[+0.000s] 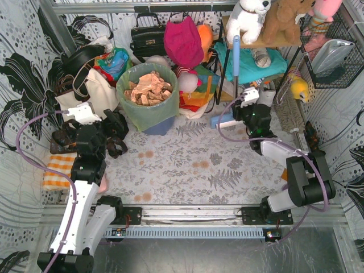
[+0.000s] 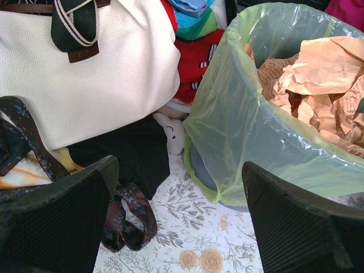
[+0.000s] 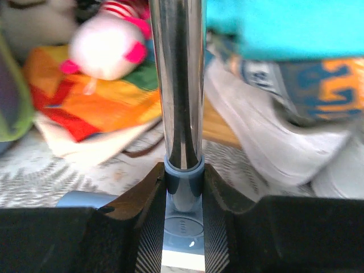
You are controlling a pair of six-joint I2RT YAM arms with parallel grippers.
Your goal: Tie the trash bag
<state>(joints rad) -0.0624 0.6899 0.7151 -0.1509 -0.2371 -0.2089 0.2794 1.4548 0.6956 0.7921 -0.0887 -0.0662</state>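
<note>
Next, my left gripper closes on the trash bag's rim (image 1: 119, 92) (image 2: 254, 85), on the side facing the cream tote bag.
The trash bag (image 1: 136, 111) is thin light-green plastic lining a blue-grey round bin (image 1: 157, 127) at the back left, its mouth open and folded over the rim, with tan crumpled paper (image 1: 149, 86) inside. In the left wrist view the trash bag (image 2: 244, 114) fills the right half. My left gripper (image 1: 115, 135) is open and empty, well above the table just left of the bag, not touching it (image 2: 179, 176). My right gripper (image 1: 245, 107) is at the back right, shut on the blue collar of a shiny mop pole (image 3: 177, 85) between its fingers (image 3: 183, 170).
A cream tote bag (image 2: 85, 85) and dark clothes lie left of the bin. A patterned strap (image 2: 128, 222) lies by my left fingers. Plush toys, coloured cloths and a shelf crowd the back. The mop head (image 1: 226, 121) rests on the floor. A wire basket (image 1: 335, 57) hangs at right.
</note>
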